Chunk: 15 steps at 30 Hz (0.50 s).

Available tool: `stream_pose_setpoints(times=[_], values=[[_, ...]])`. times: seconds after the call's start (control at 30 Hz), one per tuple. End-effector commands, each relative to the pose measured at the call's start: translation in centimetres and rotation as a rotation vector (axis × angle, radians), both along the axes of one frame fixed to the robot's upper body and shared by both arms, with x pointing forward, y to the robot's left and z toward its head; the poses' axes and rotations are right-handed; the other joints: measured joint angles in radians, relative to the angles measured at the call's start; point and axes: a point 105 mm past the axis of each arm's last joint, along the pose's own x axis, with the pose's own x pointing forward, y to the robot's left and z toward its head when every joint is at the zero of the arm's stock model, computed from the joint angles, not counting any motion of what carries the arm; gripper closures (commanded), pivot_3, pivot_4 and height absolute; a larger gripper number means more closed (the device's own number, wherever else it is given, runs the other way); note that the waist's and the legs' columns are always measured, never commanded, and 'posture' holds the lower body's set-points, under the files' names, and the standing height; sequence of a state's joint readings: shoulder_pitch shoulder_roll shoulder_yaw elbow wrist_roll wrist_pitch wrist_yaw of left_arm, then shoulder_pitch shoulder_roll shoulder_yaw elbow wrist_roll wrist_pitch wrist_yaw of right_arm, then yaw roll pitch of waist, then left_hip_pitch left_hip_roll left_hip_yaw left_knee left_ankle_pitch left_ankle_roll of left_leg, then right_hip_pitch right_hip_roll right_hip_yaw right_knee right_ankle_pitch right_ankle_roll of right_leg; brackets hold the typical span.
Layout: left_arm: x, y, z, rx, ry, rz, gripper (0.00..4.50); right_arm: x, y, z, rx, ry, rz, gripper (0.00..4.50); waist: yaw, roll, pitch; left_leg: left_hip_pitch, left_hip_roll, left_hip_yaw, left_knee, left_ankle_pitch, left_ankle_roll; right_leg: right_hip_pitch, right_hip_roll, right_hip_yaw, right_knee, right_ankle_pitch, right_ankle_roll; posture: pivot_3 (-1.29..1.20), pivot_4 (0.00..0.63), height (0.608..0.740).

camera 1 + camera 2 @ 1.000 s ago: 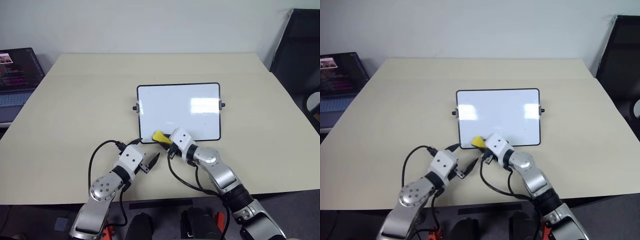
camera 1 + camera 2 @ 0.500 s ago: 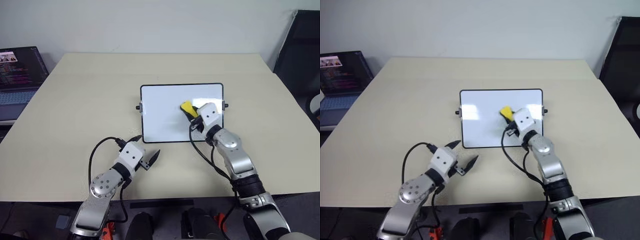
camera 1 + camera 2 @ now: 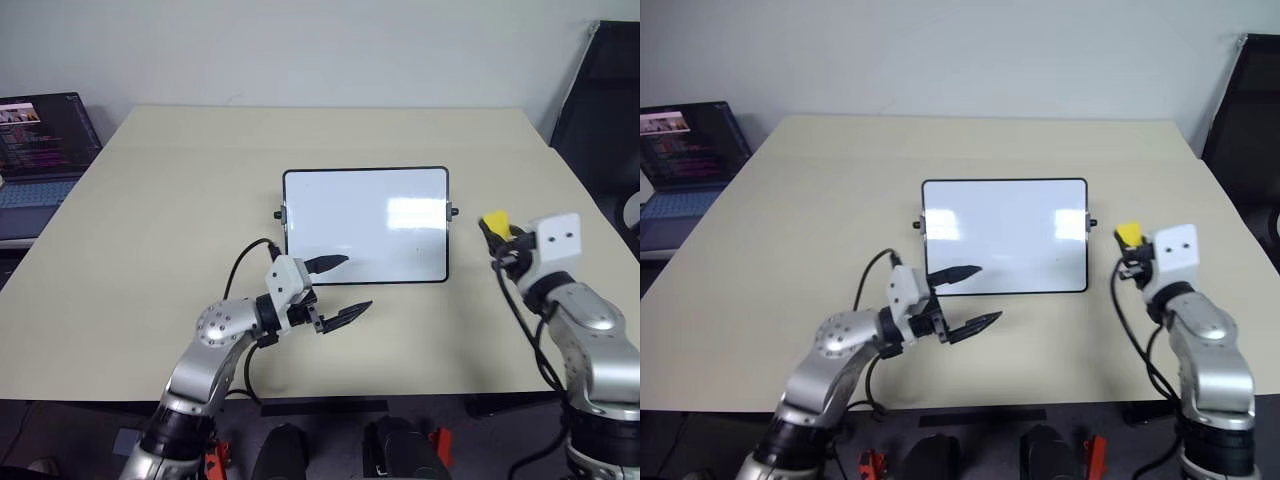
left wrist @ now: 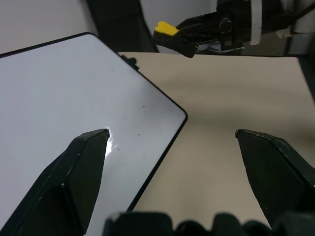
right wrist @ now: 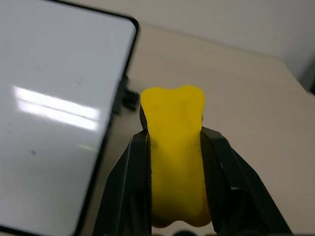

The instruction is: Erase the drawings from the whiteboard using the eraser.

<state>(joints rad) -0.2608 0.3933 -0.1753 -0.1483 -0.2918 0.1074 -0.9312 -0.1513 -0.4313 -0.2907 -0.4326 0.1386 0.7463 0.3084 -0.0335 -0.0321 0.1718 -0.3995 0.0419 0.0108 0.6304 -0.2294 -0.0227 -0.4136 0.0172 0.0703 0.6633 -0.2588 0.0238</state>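
Next, my right gripper releases the yellow eraser on its own side, on bare tabletop level with the whiteboard's front edge [image 3: 517, 290]. The eraser is now just off the board's short side.
The whiteboard [image 3: 366, 215] lies flat in the middle of the beige table [image 3: 170, 200]. The drawings are out of view: the board's surface is white apart from a few tiny dark specks. My right gripper [image 3: 499, 233] hovers just off the board's right short side, shut on the yellow eraser [image 3: 495, 219], whose end sticks out past the black fingers [image 5: 216, 162]. In the right wrist view the eraser [image 5: 175, 142] sits beside the board's corner knob. My left gripper [image 3: 354, 284] is open at the board's front edge, pointing right, with one fingertip over the frame and nothing between the fingers.
An open laptop [image 3: 38, 150] stands off the table's left side. A black chair [image 3: 600, 90] is at the far right. Bare tabletop surrounds the board on all sides.
My right gripper carried the eraser from the board's front left corner across the board and off its right side. My left gripper swung right and rose to the board's front edge.
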Motion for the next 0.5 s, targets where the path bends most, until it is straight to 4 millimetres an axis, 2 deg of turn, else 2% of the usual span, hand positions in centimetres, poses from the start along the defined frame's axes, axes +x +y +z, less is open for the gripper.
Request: stream_pose_setpoints(times=[0.03, 0.2, 0.3, 0.5], values=[[0.1, -0.4, -0.2, 0.045, -0.021, -0.11, 0.0, -1.0, -2.4, -0.6, 0.001, 0.074, -0.08, 3.43, -0.001, 0.0, 0.0, 0.0, 0.0, 0.0, 0.0, 0.0, 0.0, 0.0, 0.0, 0.0, 0.0, 0.0, 0.0, 0.0, 0.15, 0.74], [0.5, -0.4, -0.7, 0.087, -0.027, -0.197, 0.0, -1.6, -3.4, -1.8, 0.04, 0.139, -0.111, 3.43, -0.005, 0.0, 0.0, -0.001, 0.0, 0.0, -0.001, 0.0, 0.0, -0.001, 0.0, 0.0, -0.001, 0.0, 0.0, 0.0, 0.15, 0.74], [0.6, -0.2, -1.3, 0.134, -0.035, -0.242, 0.0, -1.8, -3.3, -2.7, 0.06, 0.182, -0.106, 3.43, -0.005, 0.0, 0.0, -0.001, 0.0, 0.0, -0.001, 0.0, 0.0, -0.001, 0.001, 0.0, 0.0, 0.0, 0.0, 0.0, 0.15, 0.74], [0.8, -0.4, -1.3, 0.136, -0.044, -0.258, 0.0, -2.1, -3.0, -4.0, 0.116, 0.248, -0.102, 3.43, -0.005, 0.0, 0.0, -0.001, 0.0, 0.0, 0.0, 0.0, 0.0, -0.001, 0.0, 0.0, -0.001, 0.0, 0.0, 0.0, 0.15, 0.74]])
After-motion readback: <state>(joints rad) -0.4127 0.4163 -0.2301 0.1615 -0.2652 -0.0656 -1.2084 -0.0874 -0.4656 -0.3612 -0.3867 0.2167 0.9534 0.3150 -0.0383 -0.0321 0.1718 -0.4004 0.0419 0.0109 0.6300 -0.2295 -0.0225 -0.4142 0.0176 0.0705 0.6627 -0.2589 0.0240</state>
